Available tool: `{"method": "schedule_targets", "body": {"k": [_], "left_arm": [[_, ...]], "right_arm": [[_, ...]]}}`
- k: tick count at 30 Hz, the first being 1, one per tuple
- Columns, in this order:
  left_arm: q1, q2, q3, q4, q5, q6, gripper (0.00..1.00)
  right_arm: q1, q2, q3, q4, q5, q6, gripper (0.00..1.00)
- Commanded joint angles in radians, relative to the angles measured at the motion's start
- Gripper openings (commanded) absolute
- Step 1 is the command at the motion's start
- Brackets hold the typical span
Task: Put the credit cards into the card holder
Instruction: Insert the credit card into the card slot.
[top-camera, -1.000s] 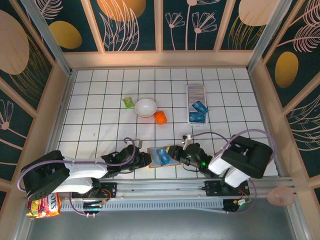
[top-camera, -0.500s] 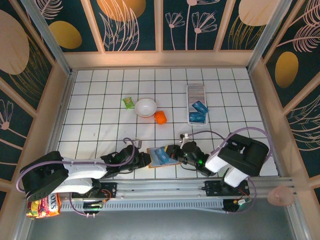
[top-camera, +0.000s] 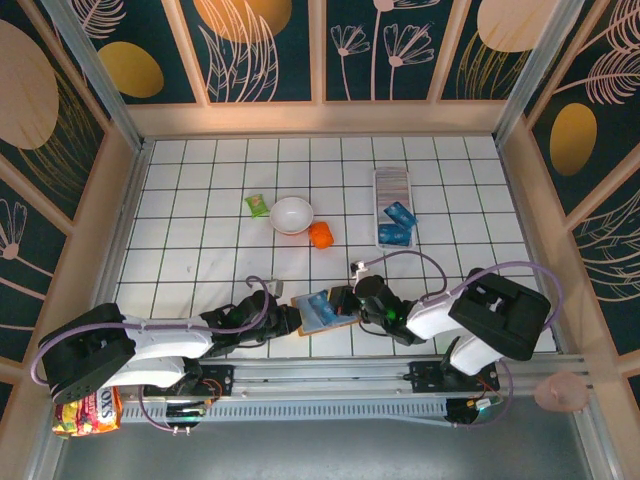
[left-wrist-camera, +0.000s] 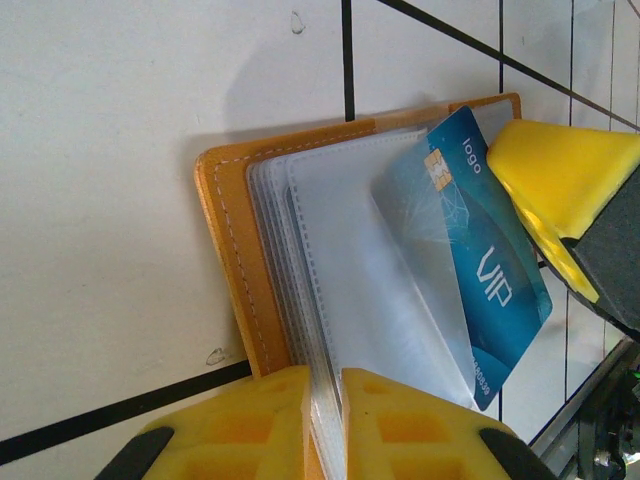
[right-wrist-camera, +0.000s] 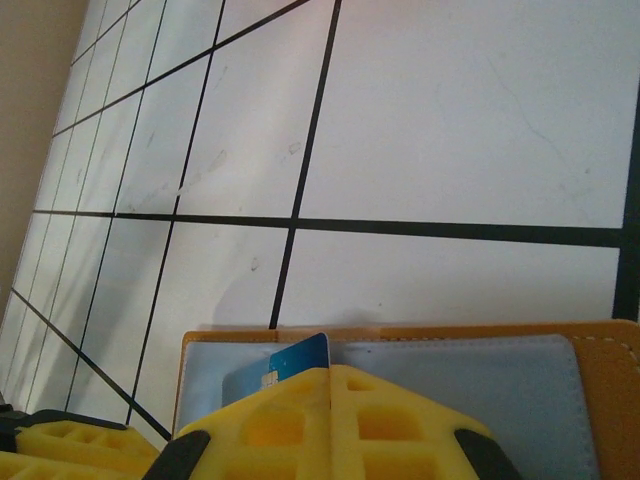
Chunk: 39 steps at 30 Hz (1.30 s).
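Note:
The blue credit card slants half out of its sleeve, with my right gripper at its logo end. Next, I open that gripper and take its jutting corner (left-wrist-camera: 540, 302).
A tan-orange wallet (top-camera: 322, 312) lies open near the table's front edge. My left gripper (top-camera: 291, 320) is shut on its clear sleeves (left-wrist-camera: 330, 330), the yellow fingers (left-wrist-camera: 240, 420) pinching their edge. A blue credit card (left-wrist-camera: 490, 270) marked VIP sticks halfway out of a sleeve. My right gripper (right-wrist-camera: 331, 372) is shut, empty, and pushing against that card's edge (right-wrist-camera: 300, 360) from the opposite side of the wallet (right-wrist-camera: 460, 365). Farther back, the long white card holder (top-camera: 392, 183) holds two more blue credit cards (top-camera: 400, 214).
A white bowl (top-camera: 291, 215), an orange object (top-camera: 320, 235) and a green packet (top-camera: 257, 204) sit in the middle of the gridded table. Wooden walls close in the sides and back. A snack bag (top-camera: 85, 410) lies beside the left arm's base.
The right gripper has shifted slightly left and away from the front edge with the card, and the wallet has turned a little. The left gripper has stayed put.

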Motion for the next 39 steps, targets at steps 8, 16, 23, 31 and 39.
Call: {"method": "schedule_targets", "body": {"k": [8,16,23,31,39], "left_arm": [[-0.007,0.005,-0.005,-0.012,-0.008,-0.009,0.16],[-0.007,-0.006,-0.011,-0.016,-0.012,-0.012,0.15],[-0.007,-0.016,-0.015,-0.018,-0.014,-0.014,0.15],[-0.008,-0.019,-0.013,-0.024,-0.013,-0.01,0.16],[-0.007,-0.025,-0.014,-0.029,-0.015,-0.013,0.15]], "right_arm": [[0.067,0.037,0.041,0.002,0.04,-0.052,0.01],[0.066,-0.032,0.059,-0.151,0.005,-0.052,0.18],[0.063,-0.175,0.089,-0.361,0.04,-0.098,0.42],[0.062,-0.263,0.124,-0.637,-0.058,-0.128,0.32],[0.063,-0.205,0.148,-0.707,-0.165,-0.133,0.11]]}}
